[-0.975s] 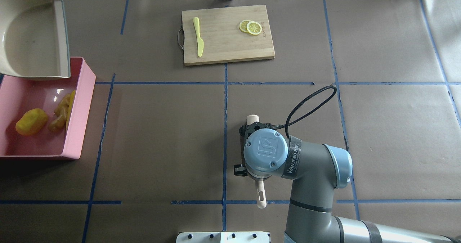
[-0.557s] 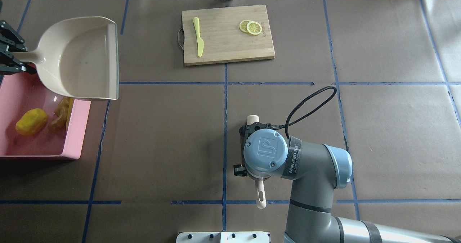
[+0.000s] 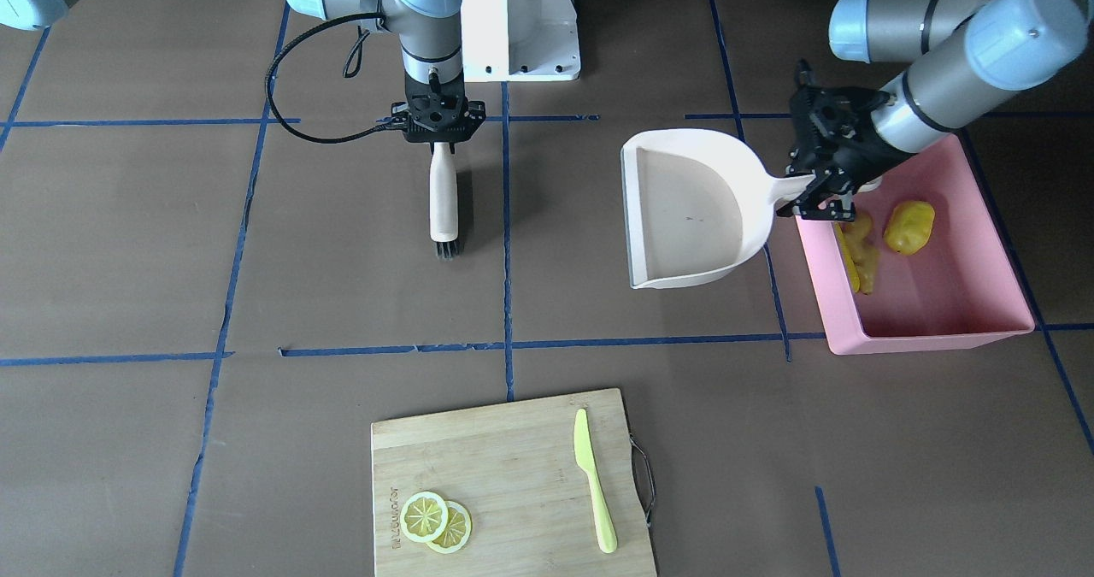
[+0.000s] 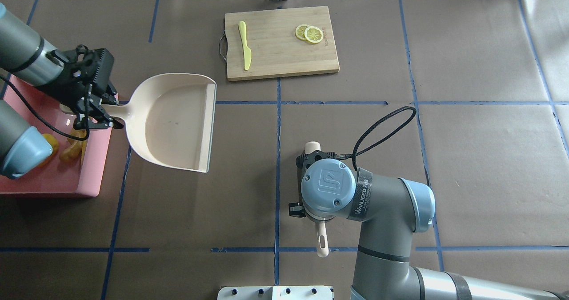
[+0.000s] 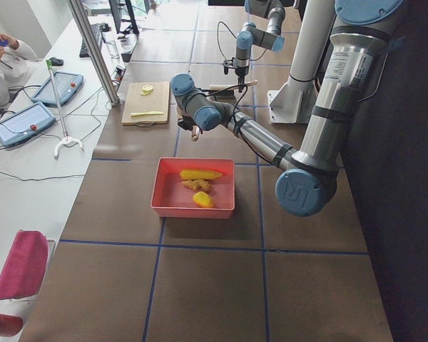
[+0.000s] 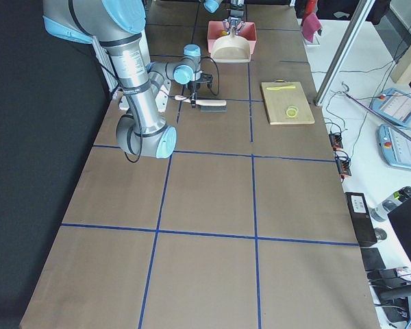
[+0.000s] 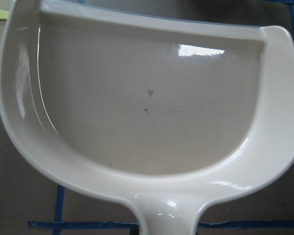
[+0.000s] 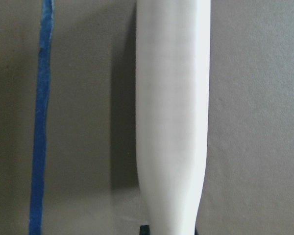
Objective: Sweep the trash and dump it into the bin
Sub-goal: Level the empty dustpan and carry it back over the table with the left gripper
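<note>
Next, my left gripper releases the cream dustpan so that it rests on the table (image 3: pixel 567 211) against the blue tape line, beside the brush.
The pink bin (image 4: pixel 95 158) stands on the table's left part. In it lies the trash: a corn cob (image 3: pixel 849 265), a ginger root (image 3: pixel 859 228) and a rounded yellow fruit (image 3: pixel 908 226), also plain in the exterior left view as corn (image 5: pixel 201 174), ginger (image 5: pixel 197 185) and fruit (image 5: pixel 203 200). My left gripper (image 4: pixel 95 113) is shut on the handle of the cream dustpan (image 4: pixel 173 122), which it holds out past the bin's wall. The pan's inside (image 7: pixel 147 107) holds nothing. My right gripper (image 3: pixel 436 124) is shut on the brush (image 3: pixel 443 197), whose handle (image 8: pixel 171 122) lies along the table.
A wooden cutting board (image 4: pixel 280 55) sits at the far middle, carrying a light-green knife (image 4: pixel 244 44) and lemon slices (image 4: pixel 310 34). Blue tape lines (image 4: pixel 278 113) cross the brown table cover. The robot's white base (image 3: pixel 521 21) is behind the brush.
My left arm has swung the dustpan from over the bin's far end rightward and nearer, out over the table beside the bin. The right arm and brush have not moved.
</note>
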Motion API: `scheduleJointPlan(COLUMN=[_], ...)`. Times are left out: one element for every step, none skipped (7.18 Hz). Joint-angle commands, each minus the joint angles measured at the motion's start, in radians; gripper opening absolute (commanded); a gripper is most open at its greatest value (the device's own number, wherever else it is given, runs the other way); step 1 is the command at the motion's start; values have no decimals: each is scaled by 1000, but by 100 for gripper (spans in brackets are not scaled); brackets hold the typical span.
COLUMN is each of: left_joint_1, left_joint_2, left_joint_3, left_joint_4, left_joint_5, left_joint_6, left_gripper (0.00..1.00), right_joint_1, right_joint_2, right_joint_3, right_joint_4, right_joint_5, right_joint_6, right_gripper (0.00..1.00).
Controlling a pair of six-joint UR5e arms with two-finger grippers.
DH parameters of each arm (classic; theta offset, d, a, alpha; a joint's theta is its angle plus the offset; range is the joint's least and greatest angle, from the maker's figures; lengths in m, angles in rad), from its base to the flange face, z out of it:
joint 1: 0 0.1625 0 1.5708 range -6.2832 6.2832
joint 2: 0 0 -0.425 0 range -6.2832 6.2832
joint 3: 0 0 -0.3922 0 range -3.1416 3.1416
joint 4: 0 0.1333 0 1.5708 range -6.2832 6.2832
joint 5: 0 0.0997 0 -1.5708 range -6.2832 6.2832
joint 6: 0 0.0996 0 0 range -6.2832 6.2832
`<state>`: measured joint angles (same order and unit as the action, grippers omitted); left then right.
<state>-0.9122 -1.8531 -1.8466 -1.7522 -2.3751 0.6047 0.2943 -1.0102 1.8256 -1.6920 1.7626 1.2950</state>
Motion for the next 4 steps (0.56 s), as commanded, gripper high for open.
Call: scheduleJointPlan(left_joint_1=[154, 197, 216, 258], left_joint_2=[-59, -67, -81, -98], left_joint_3=[6, 9, 18, 27], left_joint_4=[-3, -4, -4, -4], left_joint_5=[115, 157, 177, 210], left_joint_6=[-127, -164, -178, -203], left_gripper=[0, 0, 0, 1], right_joint_1=[0, 0, -1, -1], right_joint_2=[1, 2, 2, 2], right_joint_3=[1, 1, 1, 1], right_joint_4=[0, 0, 0, 0], right_joint_5=[0, 1, 2, 2], right_joint_6=[12, 12, 12, 12], right_gripper=[0, 0, 0, 0])
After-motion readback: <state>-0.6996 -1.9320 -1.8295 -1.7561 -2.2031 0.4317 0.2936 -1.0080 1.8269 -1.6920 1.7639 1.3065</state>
